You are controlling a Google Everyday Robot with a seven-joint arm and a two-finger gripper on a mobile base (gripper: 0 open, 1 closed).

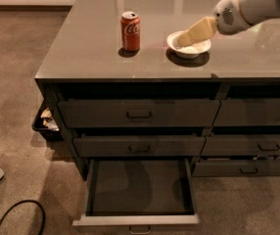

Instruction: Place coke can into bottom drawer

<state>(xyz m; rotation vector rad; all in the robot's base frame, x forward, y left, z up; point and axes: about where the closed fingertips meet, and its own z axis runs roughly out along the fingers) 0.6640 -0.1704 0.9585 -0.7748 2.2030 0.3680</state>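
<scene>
My gripper should close its fingers around the upper half [130,21] of the red coke can, so that the can's lower half stays free below the fingers.
The red coke can [130,31] stands upright on the grey counter [91,48], left of a white bowl [191,47]. The bottom drawer [139,189] is pulled out, its dark inside bare. My gripper [185,39] reaches in from the upper right on a white arm [250,6]. Its tan fingers [198,32] hang over the bowl, well to the right of the can. Nothing is held.
Two shut drawers [139,112] sit above the open one, and narrower drawers [257,146] fill the right column. A dark bin [45,123] stands on the floor at the cabinet's left. A black cable [17,214] loops at the lower left.
</scene>
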